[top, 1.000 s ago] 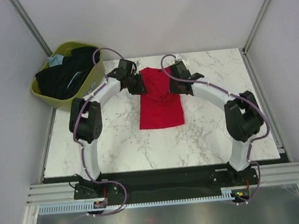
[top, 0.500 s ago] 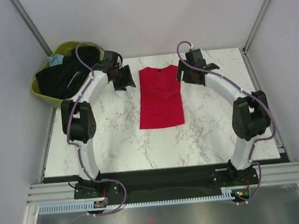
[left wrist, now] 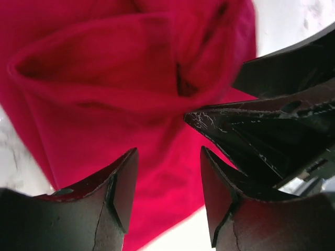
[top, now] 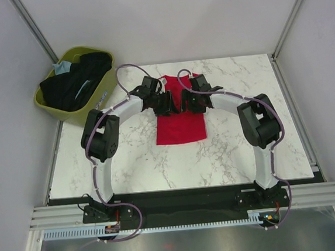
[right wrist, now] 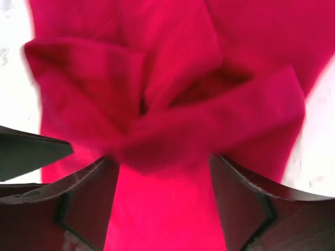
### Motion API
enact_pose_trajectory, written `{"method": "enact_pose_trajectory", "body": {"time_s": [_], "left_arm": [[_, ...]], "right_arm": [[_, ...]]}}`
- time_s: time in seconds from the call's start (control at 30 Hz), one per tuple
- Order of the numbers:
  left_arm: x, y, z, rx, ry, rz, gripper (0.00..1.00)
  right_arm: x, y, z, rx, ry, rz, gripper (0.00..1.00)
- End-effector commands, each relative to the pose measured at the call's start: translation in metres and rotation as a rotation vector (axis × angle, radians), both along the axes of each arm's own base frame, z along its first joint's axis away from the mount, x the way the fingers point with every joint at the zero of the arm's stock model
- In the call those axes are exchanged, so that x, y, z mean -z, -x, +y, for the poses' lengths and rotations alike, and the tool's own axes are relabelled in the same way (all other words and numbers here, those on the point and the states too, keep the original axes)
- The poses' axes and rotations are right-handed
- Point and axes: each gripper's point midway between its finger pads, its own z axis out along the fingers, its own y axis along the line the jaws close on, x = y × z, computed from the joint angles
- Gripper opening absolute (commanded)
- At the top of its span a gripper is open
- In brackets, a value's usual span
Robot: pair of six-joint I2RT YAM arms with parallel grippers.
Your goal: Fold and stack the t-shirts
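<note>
Next, I close my left gripper on the red t-shirt's bottom hem corner point(top: 158, 143) on the basket's side to fold the hem up.
The red t-shirt point(top: 180, 124) lies on the marble table with its sleeves folded in, neck at the far end. My left gripper point(top: 166, 102) and right gripper point(top: 188, 102) sit close together over its upper middle. In the left wrist view the left gripper point(left wrist: 168, 151) is open over red cloth point(left wrist: 120, 89) near the shirt's edge. In the right wrist view the right gripper point(right wrist: 161, 159) is open, with bunched folds of the red shirt point(right wrist: 167, 104) just ahead of its fingers. Black t-shirts point(top: 73, 82) and a light blue one point(top: 63, 68) lie in the basket.
The olive-green basket point(top: 54, 106) stands at the table's far left corner. The marble table point(top: 228, 149) ends at a black strip by the arm bases. Grey walls and metal posts enclose the far side. The right gripper's fingers point(left wrist: 272, 120) show in the left wrist view.
Both grippers left the shirt's shoulders, swung outward to either side, then came back inward and now meet over the shirt's upper middle. The shirt lies where it was.
</note>
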Motion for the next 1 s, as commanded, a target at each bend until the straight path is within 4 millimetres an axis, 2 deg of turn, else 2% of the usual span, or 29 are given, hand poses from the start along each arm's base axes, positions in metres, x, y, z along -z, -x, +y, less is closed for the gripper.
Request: {"method": "enact_pose_trajectory", "body": {"time_s": [0.0, 0.03, 0.07, 0.13, 0.17, 0.2, 0.37, 0.5, 0.53, 0.6, 0.63, 0.67, 0.7, 0.73, 0.77, 0.83, 0.87, 0.9, 0.93, 0.97], "left_arm": [[0.001, -0.036, -0.011, -0.046, 0.074, -0.035, 0.58], [0.006, -0.041, -0.007, -0.065, 0.062, -0.029, 0.58], [0.022, -0.046, 0.004, -0.105, 0.03, -0.008, 0.57], [0.032, -0.053, 0.019, -0.15, 0.0, 0.009, 0.56], [0.039, -0.058, 0.034, -0.191, -0.025, 0.02, 0.56], [0.045, -0.059, 0.041, -0.204, -0.037, 0.029, 0.56], [0.056, -0.066, 0.08, -0.286, -0.15, 0.041, 0.56], [0.039, -0.065, 0.087, -0.311, -0.158, 0.022, 0.58], [0.021, -0.063, 0.082, -0.297, -0.128, -0.003, 0.61], [-0.001, -0.062, 0.073, -0.264, -0.101, -0.045, 0.64], [-0.027, -0.061, 0.068, -0.244, -0.081, -0.1, 0.66], [-0.04, -0.057, 0.059, -0.214, -0.061, -0.124, 0.67], [-0.054, -0.055, 0.057, -0.205, -0.053, -0.153, 0.7], [-0.079, -0.051, 0.056, -0.204, -0.032, -0.195, 0.72], [-0.091, -0.047, 0.057, -0.206, -0.023, -0.213, 0.72], [-0.093, -0.034, 0.067, -0.229, -0.04, -0.218, 0.74], [-0.113, -0.025, 0.072, -0.235, -0.026, -0.253, 0.74], [-0.095, -0.011, 0.077, -0.237, -0.048, -0.216, 0.74], [-0.095, -0.003, 0.081, -0.246, -0.046, -0.212, 0.74], [-0.105, 0.003, 0.083, -0.251, -0.023, -0.243, 0.74]], "right_arm": [[-0.005, -0.04, 0.005, 0.01, -0.021, -0.075, 0.78], [0.014, -0.045, -0.004, 0.028, -0.008, -0.042, 0.79], [0.013, -0.053, -0.006, 0.039, -0.014, -0.047, 0.81], [0.025, -0.058, -0.015, 0.055, -0.012, -0.023, 0.86], [0.025, -0.059, -0.016, 0.057, -0.018, -0.021, 0.91], [0.026, -0.059, -0.018, 0.056, -0.017, -0.015, 0.96], [0.021, -0.051, -0.023, 0.057, -0.008, 0.003, 0.98], [0.007, -0.046, -0.026, 0.054, -0.004, -0.022, 0.98], [-0.009, -0.049, -0.024, 0.033, -0.012, -0.059, 0.98], [-0.032, -0.052, -0.019, 0.001, -0.038, -0.101, 0.98], [-0.053, -0.052, -0.013, -0.026, -0.07, -0.134, 0.98], [-0.07, -0.054, -0.009, -0.047, -0.095, -0.162, 0.98], [-0.084, -0.053, -0.005, -0.069, -0.113, -0.183, 0.98], [-0.107, -0.049, 0.0, -0.096, -0.147, -0.217, 0.98], [-0.113, -0.045, -0.001, -0.1, -0.154, -0.221, 0.98], [-0.12, -0.029, -0.008, -0.09, -0.151, -0.216, 0.98], [-0.112, -0.023, -0.016, -0.06, -0.121, -0.198, 0.98], [-0.107, -0.015, -0.023, -0.04, -0.106, -0.184, 0.98], [-0.108, -0.005, -0.028, -0.014, -0.109, -0.177, 0.98], [-0.081, 0.012, -0.037, 0.015, -0.08, -0.115, 0.98]]}}
